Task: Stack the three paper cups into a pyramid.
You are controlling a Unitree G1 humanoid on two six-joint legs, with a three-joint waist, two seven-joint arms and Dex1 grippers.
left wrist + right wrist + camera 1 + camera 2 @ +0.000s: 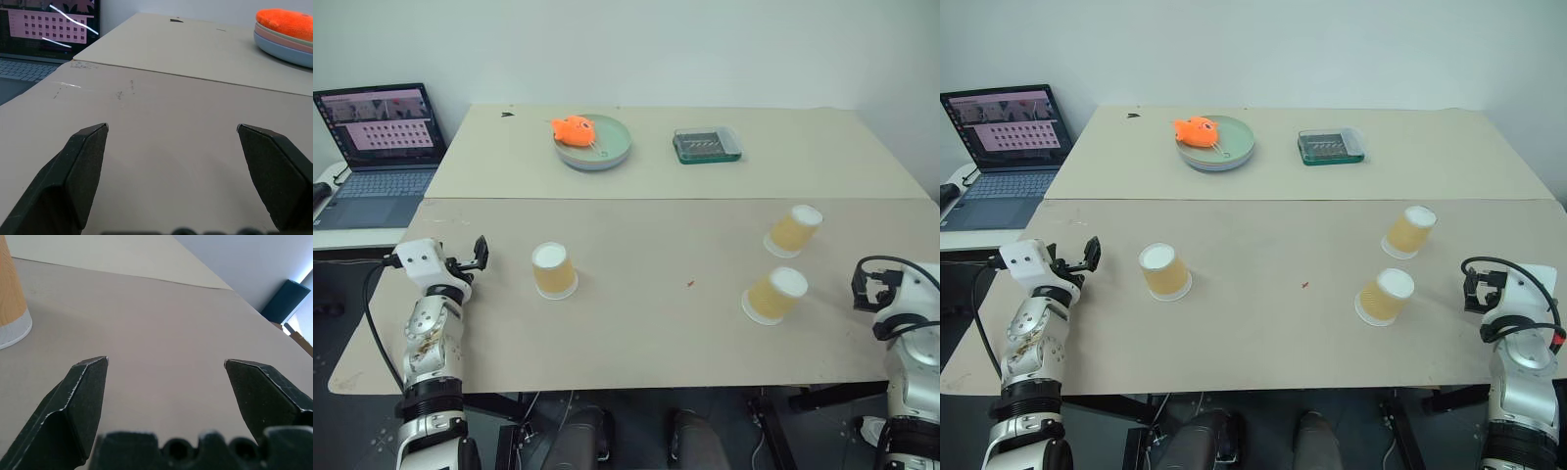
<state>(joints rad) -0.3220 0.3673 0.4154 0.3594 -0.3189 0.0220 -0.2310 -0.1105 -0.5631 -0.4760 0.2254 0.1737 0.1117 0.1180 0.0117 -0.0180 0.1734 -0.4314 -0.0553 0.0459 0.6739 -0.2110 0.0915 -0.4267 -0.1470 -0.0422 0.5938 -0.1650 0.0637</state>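
The upper sides of the nearer paper cup (780, 292), the one just in front of the farthest-back cup, will be gripped by my right gripper.
Three tan-orange paper cups stand mouth down on the near table. One cup (554, 271) is on the left. A second cup (793, 231) stands to the right and farther back, and a third cup (774, 296) sits nearer, in front of it. My left gripper (475, 257) hovers open over the table's left edge, a short way left of the left cup, with nothing between its fingers (88, 161). My right gripper (867, 289) is open at the right edge, just right of the nearer right cup. The side of a cup (10, 289) shows beside the right fingers.
On the far table lie a green plate (619, 149) holding an orange toy fish (574, 128) and a clear ridged container (707, 145). An open laptop (382, 147) sits on a side table at the left. A seam (675, 199) runs between the two tables.
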